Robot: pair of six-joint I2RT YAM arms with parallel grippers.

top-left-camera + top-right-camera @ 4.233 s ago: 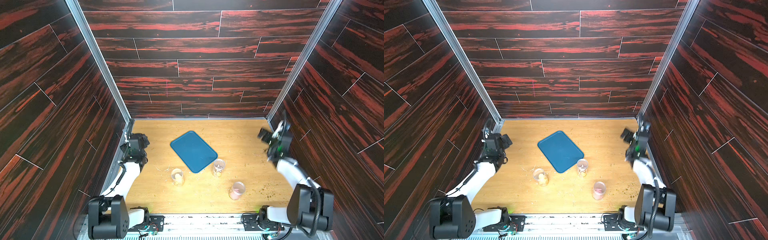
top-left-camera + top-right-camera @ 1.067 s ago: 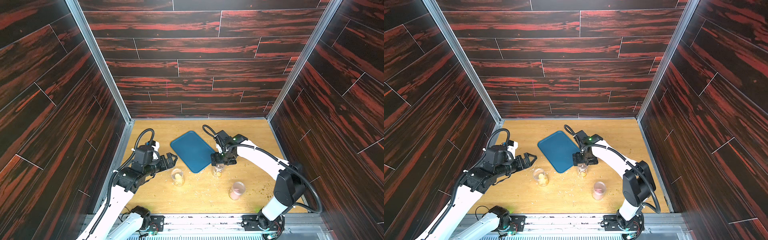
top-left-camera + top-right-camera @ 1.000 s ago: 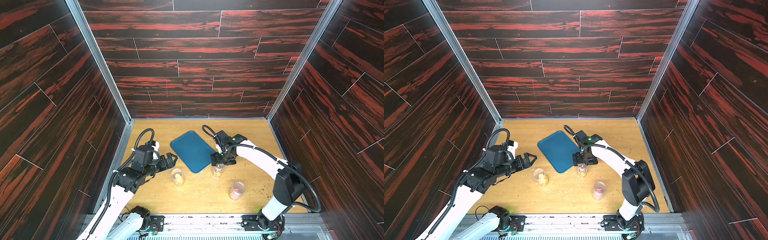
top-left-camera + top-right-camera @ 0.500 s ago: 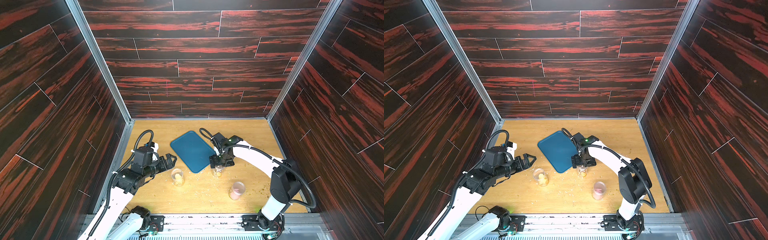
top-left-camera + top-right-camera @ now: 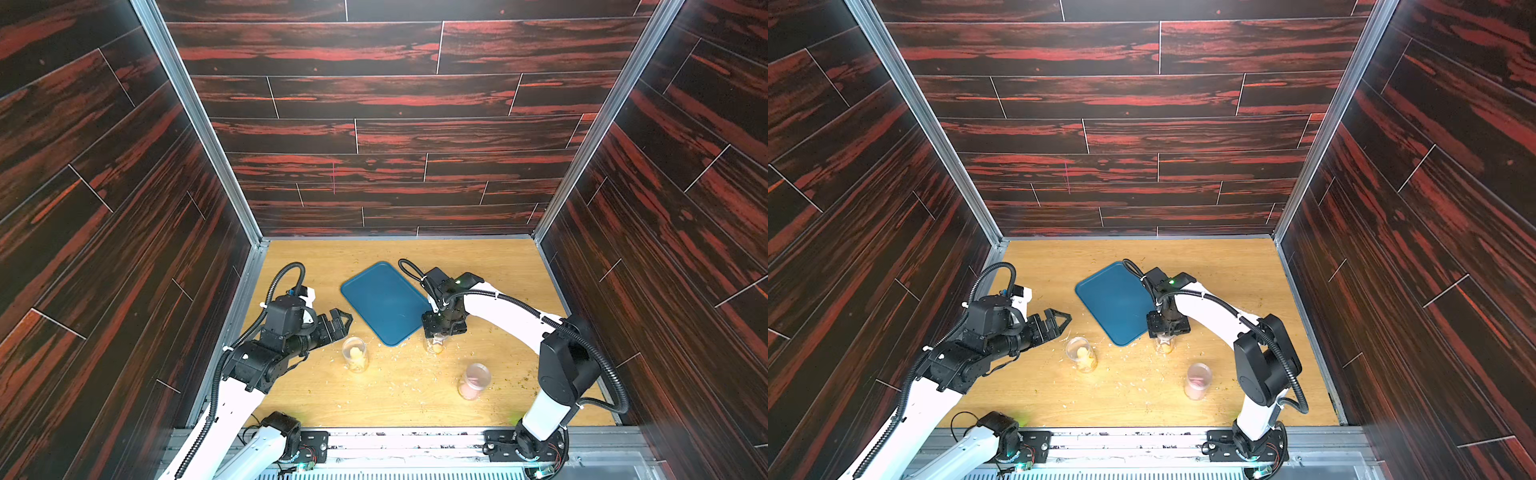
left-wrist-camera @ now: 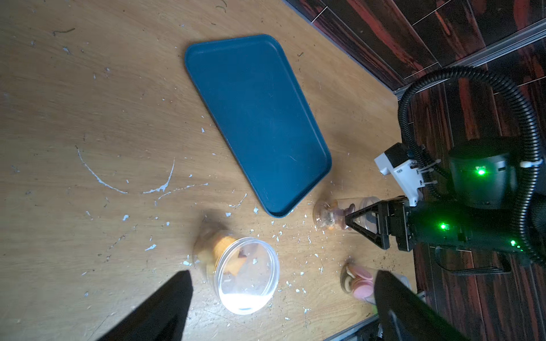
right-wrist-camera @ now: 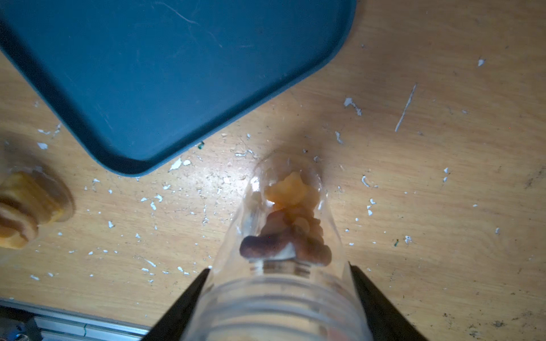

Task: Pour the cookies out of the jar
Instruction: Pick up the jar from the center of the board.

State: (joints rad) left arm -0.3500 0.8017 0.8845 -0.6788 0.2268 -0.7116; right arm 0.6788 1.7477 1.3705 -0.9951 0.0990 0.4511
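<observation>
My right gripper holds this jar near its rim. My left gripper should next grab the jar's lower part [image 5: 434,348] [image 6: 328,215], around the cookies.
A clear open jar [image 5: 435,345] [image 5: 1165,345] stands upright on the wooden table just off the blue tray's near corner. It holds the cookies [image 7: 292,212], orange and tan pieces with a brown one on top. My right gripper [image 5: 443,328] [image 5: 1168,326] [image 7: 279,268] comes down from above, its two black fingers pressed against opposite sides of the jar [image 7: 283,236] near the rim. My left gripper [image 5: 343,322] [image 5: 1061,320] [image 6: 283,274] hovers wide open and empty, left of another jar.
The blue tray [image 5: 382,303] [image 5: 1113,303] lies empty mid-table. A second clear jar with yellow-orange biscuits [image 5: 355,354] [image 6: 236,265] stands in front of my left gripper. A third jar with pink rounds [image 5: 473,380] [image 5: 1198,380] stands nearer the front. White crumbs litter the wood.
My right gripper's fingers have closed in on the jar by the tray corner. The left arm has drawn back slightly towards the front.
</observation>
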